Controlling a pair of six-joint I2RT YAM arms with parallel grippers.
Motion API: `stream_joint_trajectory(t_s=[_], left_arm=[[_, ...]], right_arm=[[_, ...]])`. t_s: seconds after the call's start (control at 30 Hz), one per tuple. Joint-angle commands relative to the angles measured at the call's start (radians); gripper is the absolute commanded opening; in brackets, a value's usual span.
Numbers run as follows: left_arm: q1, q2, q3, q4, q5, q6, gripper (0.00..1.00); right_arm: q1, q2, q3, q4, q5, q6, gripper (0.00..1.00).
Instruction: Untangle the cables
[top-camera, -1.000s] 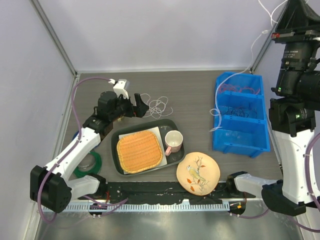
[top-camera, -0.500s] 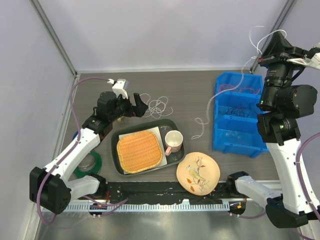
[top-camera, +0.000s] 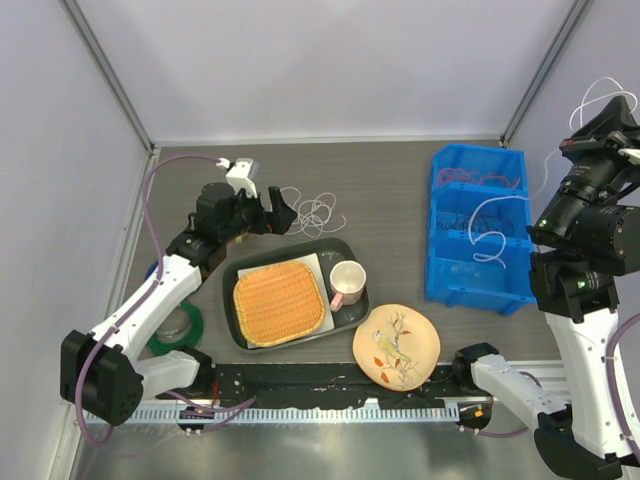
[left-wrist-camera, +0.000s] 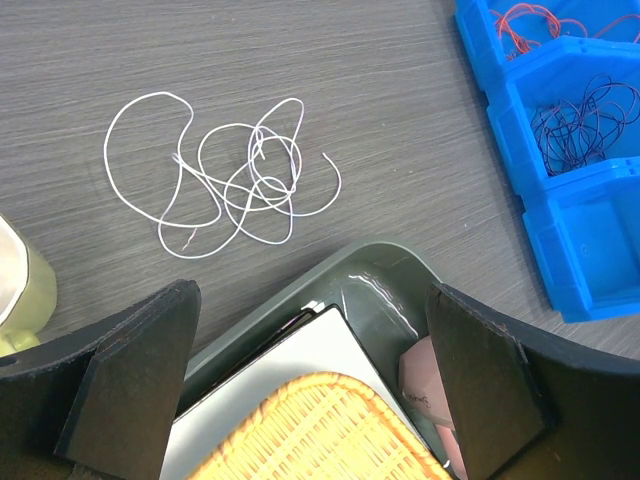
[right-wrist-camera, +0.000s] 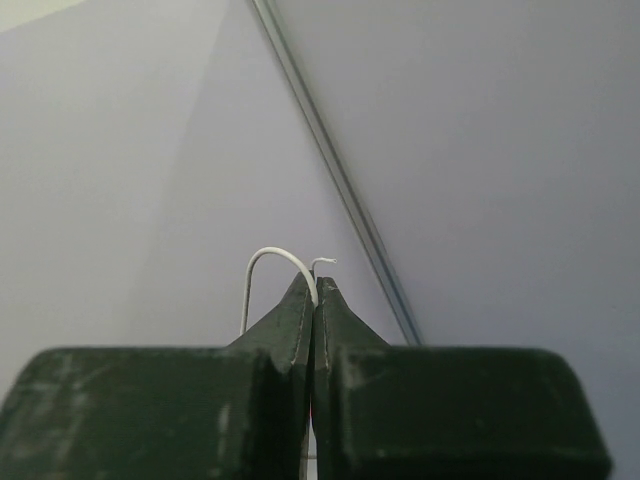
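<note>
My right gripper should release the white cable inside the near compartment of the blue bin (top-camera: 484, 276).
A loose bunch of white cable (top-camera: 312, 212) lies on the table beyond the tray; it also shows in the left wrist view (left-wrist-camera: 230, 180). My left gripper (top-camera: 283, 215) is open and empty, hovering over the tray's far corner just short of that bunch (left-wrist-camera: 310, 300). My right gripper (top-camera: 612, 112) is raised high at the right and shut on one white cable (right-wrist-camera: 270, 255). That cable hangs down over the blue bin (top-camera: 490, 228). Red cables (top-camera: 480, 178) lie in the bin's far compartment and dark purple ones (top-camera: 482, 222) in the middle one.
The blue three-compartment bin (top-camera: 438, 262) stands at the right. A dark green tray (top-camera: 240, 268) holds a woven orange mat (top-camera: 280, 302) and a pink mug (top-camera: 347, 283). A bird-patterned plate (top-camera: 396, 345) lies near the front. A green tape ring (top-camera: 186, 330) lies at the left.
My right arm moved lower, still holding the white cable, which now hangs over the bin. The left arm has not moved.
</note>
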Motion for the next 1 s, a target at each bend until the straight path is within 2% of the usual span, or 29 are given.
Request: stream_joint_trajectory(t_s=[0.0, 0.17, 0.3, 0.4, 0.5, 0.53, 0.63, 0.7, 0.73, 0.83, 0.97], left_arm=[[-0.006, 0.000, 0.016, 0.027, -0.005, 0.018, 1.00], [-0.006, 0.003, 0.018, 0.028, -0.002, 0.015, 1.00], [-0.006, 0.000, 0.018, 0.024, -0.005, 0.016, 1.00], [-0.010, -0.004, 0.015, 0.021, -0.017, 0.019, 1.00], [-0.013, 0.000, 0.013, 0.024, -0.019, 0.018, 1.00], [-0.015, 0.000, 0.015, 0.015, -0.022, 0.021, 1.00], [-0.030, 0.006, 0.024, 0.001, -0.060, 0.024, 1.00], [-0.035, 0.006, 0.024, -0.001, -0.063, 0.025, 1.00], [-0.039, 0.006, 0.021, 0.001, -0.063, 0.024, 1.00], [-0.047, 0.014, 0.019, 0.002, -0.058, 0.021, 1.00], [-0.052, 0.029, 0.025, 0.001, -0.051, 0.009, 1.00]], right_arm=[[0.000, 0.018, 0.020, -0.002, 0.094, -0.059, 0.01], [0.000, -0.039, -0.076, 0.008, 0.127, -0.051, 0.01], [0.003, -0.116, -0.282, 0.129, 0.176, -0.022, 0.01], [0.001, -0.133, -0.351, 0.129, 0.238, -0.007, 0.01], [0.001, -0.153, -0.403, 0.028, 0.325, 0.112, 0.01], [0.000, -0.182, -0.423, -0.031, 0.330, 0.206, 0.01], [0.001, -0.241, -0.555, -0.093, 0.316, 0.336, 0.01], [0.001, -0.260, -0.581, -0.163, 0.307, 0.401, 0.01], [0.001, -0.265, -0.592, -0.262, 0.305, 0.467, 0.01], [0.003, -0.266, -0.626, -0.419, 0.259, 0.544, 0.01], [0.001, -0.269, -0.704, -0.539, 0.238, 0.659, 0.01]])
